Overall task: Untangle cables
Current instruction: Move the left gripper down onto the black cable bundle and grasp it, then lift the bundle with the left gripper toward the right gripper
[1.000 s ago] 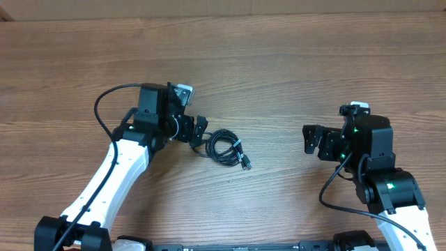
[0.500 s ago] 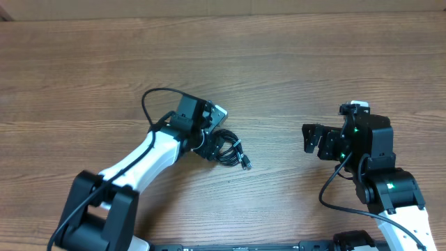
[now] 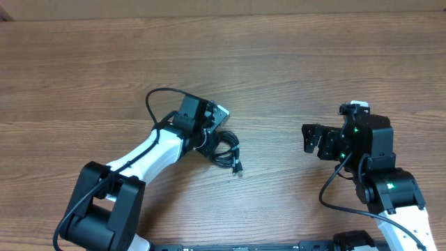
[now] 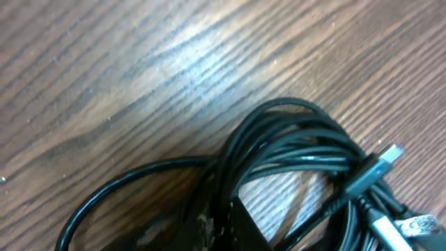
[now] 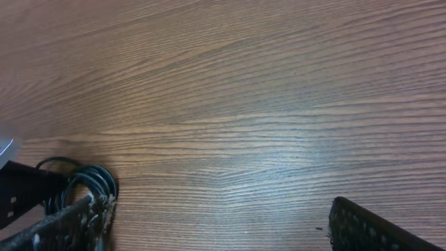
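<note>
The coil's plug side is far from my right gripper, so my left gripper should keep hold of the bunched strands of cable (image 4: 233, 162) and bring the coil over before both grippers untangle it.
The cables (image 3: 228, 150) are a small coil of thin black cord on the wood table, with a plug end (image 3: 237, 170) trailing toward me. In the left wrist view the cables (image 4: 293, 146) loop just ahead of the fingers, and a metal-tipped plug (image 4: 390, 153) lies at the right. My left gripper (image 3: 213, 142) sits on the coil's left edge. Seen from its own wrist, the left gripper (image 4: 220, 209) is shut with strands of the coil pinched at its tips. My right gripper (image 3: 311, 139) hovers open well to the right. Nothing lies between the right gripper's (image 5: 223, 226) fingers.
The left arm's thicker black cable (image 3: 162, 94) arches above its wrist. From the right wrist view the coil (image 5: 94, 183) shows far to the left, beside the left gripper's body (image 5: 21, 192). Bare wood table (image 3: 279, 70) surrounds everything.
My left arm swung right onto the coil and its jaws closed on the strands. The coil's plug end shifted slightly left. The right arm stayed still.
</note>
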`<state>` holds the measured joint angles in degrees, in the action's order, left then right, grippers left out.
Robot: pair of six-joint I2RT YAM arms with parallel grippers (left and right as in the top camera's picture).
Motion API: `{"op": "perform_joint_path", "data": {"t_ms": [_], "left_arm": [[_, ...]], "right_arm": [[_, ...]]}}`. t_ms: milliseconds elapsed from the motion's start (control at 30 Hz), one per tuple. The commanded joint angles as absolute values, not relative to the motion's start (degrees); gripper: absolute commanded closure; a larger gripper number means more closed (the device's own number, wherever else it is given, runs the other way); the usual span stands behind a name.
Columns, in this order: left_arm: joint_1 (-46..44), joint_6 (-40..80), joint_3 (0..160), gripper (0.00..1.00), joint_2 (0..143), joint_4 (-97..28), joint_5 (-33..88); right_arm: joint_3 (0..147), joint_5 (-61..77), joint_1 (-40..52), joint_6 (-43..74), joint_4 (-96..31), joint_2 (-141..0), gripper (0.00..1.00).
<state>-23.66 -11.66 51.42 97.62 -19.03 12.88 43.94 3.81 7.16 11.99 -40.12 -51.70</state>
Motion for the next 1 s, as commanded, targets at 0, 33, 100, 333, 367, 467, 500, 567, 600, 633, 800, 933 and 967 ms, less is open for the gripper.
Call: {"op": "perform_joint_path", "data": {"t_ms": [0, 33, 100, 333, 367, 467, 500, 567, 600, 633, 800, 933, 967], "left_arm": [[-24.14, -9.1, 52.73, 0.7, 97.69, -17.3, 14.04], [-24.14, -9.15, 52.73, 0.62, 97.71, -17.26, 14.02], [-24.14, -9.17, 52.73, 0.57, 97.71, -17.67, 14.0], [-24.14, -9.19, 52.64, 0.54, 98.5, -19.68, 13.98], [-24.14, -9.19, 52.64, 0.55, 98.74, -19.57, 14.0], [-24.14, -9.17, 52.64, 0.6, 99.83, -19.38, 14.0], [-24.14, -9.17, 52.64, 0.6, 100.2, -19.4, 14.0], [-24.14, -9.17, 52.64, 0.65, 100.97, -19.38, 14.02], [-24.14, -9.17, 52.64, 0.67, 101.03, -19.38, 14.02], [-24.14, -9.17, 52.64, 0.74, 101.14, -19.09, 14.02], [-24.14, -8.43, 54.68, 0.96, 101.08, -17.91, 16.64], [-24.1, -5.23, 60.77, 0.96, 100.27, -19.66, 20.93], [-24.03, -4.54, 62.61, 0.96, 100.03, -20.25, 22.44]], "right_arm": [[45.45, 4.19, 7.01, 12.25, -40.05, -51.53, 0.0], [45.45, 4.21, 7.01, 12.25, -40.07, -51.53, 0.0], [45.45, 4.21, 7.01, 12.25, -40.12, -51.53, 0.0], [45.45, 4.19, 7.01, 12.25, -40.21, -51.53, 0.0], [45.45, 4.19, 7.01, 12.25, -40.21, -51.53, 0.0], [45.45, 4.19, 7.01, 12.25, -40.21, -51.53, 0.0], [45.45, 4.19, 7.01, 12.25, -40.21, -51.53, 0.0], [45.45, 4.19, 7.01, 12.25, -40.21, -51.53, 0.0], [45.45, 4.19, 7.01, 12.25, -40.21, -51.53, 0.0], [45.45, 4.19, 7.01, 12.25, -40.21, -51.53, 0.0], [45.45, 4.19, 7.01, 12.23, -40.21, -51.53, 0.0], [45.45, 4.21, 7.01, 12.23, -40.25, -51.53, 0.0], [45.45, 4.29, 7.01, 12.23, -40.27, -51.53, 0.0]]}}
